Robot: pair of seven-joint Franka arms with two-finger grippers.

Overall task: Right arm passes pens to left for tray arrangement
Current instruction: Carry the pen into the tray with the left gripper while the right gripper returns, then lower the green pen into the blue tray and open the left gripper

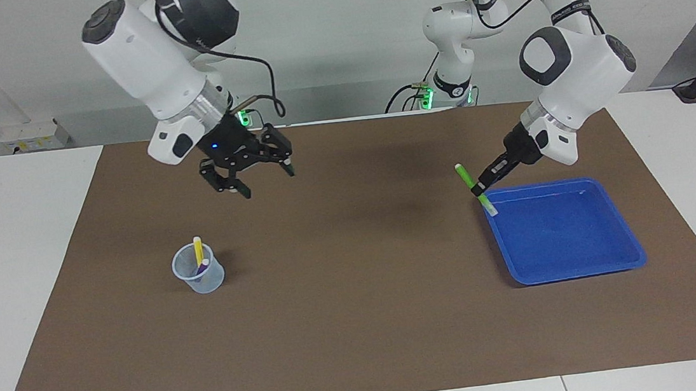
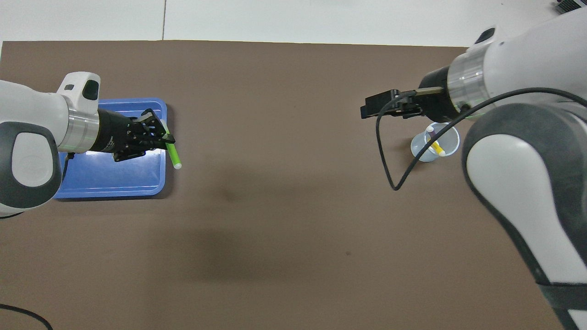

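The robot's right gripper should next move to the yellow pen's upper end [image 2: 440, 151] at the clear cup's rim and close there.
My left gripper [image 1: 480, 190] [image 2: 166, 140] is shut on the green pen [image 1: 464, 176] [image 2: 173, 155]. It holds the pen tilted over the rim of the blue tray [image 1: 565, 232] [image 2: 114, 176], at the tray's corner nearest the table's middle. The yellow pen [image 1: 198, 248] [image 2: 435, 147] and the purple pen [image 1: 203, 268] [image 2: 429, 132] stand in a small clear cup [image 1: 200, 280] [image 2: 424, 151] toward the right arm's end. My right gripper [image 1: 267, 183] [image 2: 364, 110] is open and empty, up in the air over the mat beside the cup.
A brown mat [image 1: 360, 322] [image 2: 284, 206] covers most of the white table [image 1: 15, 253]. The tray holds nothing inside. A black cable [image 2: 390, 160] hangs from the right arm near the cup.
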